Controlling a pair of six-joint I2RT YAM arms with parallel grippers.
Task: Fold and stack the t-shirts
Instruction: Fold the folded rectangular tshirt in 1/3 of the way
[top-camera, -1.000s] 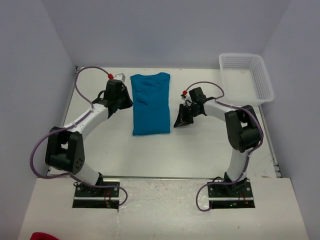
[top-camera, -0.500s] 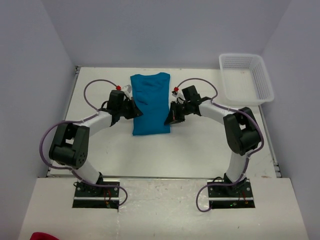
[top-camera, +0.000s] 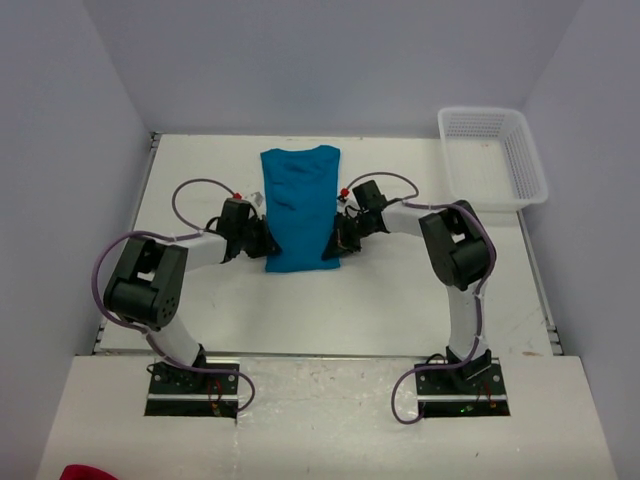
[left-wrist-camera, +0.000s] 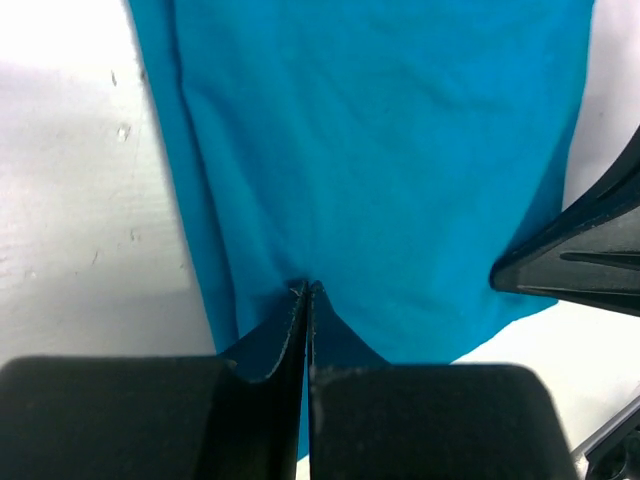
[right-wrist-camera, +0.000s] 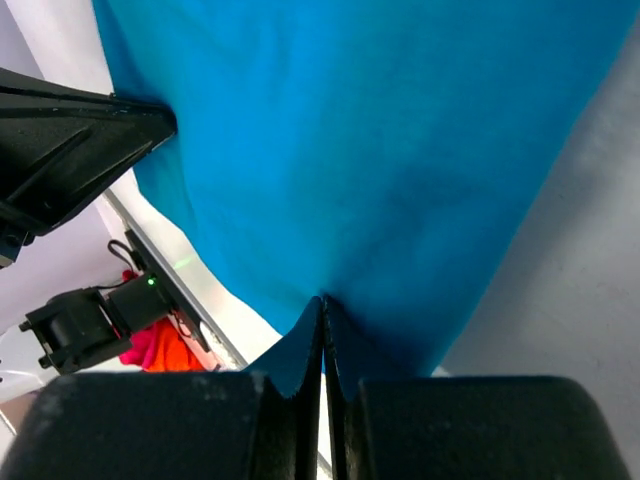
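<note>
My right gripper needs to open, move over and take the corner itself (right-wrist-camera: 430, 358) before folding the piece of the t-shirt, because it pinches the t-shirt inward of its near corner.
One teal-blue t-shirt (top-camera: 300, 205) lies folded into a long narrow strip on the white table, collar end far. My left gripper (top-camera: 268, 243) is at its near left corner and my right gripper (top-camera: 333, 243) is at its near right corner. In the left wrist view the left gripper (left-wrist-camera: 307, 288) is shut, its tips pressing on top of the t-shirt (left-wrist-camera: 380, 150). In the right wrist view the right gripper (right-wrist-camera: 322, 300) is shut the same way on the t-shirt (right-wrist-camera: 350, 130). No other t-shirt is in view.
A white mesh basket (top-camera: 527, 165) stands at the far right corner of the table. A red cloth (top-camera: 85, 472) peeks in at the bottom left, off the table. Grey walls enclose the table on three sides.
Both grippers have moved inward and toward the near end of the t-shirt, from beside its long edges onto its near corners, and now press on the cloth with shut tips.
</note>
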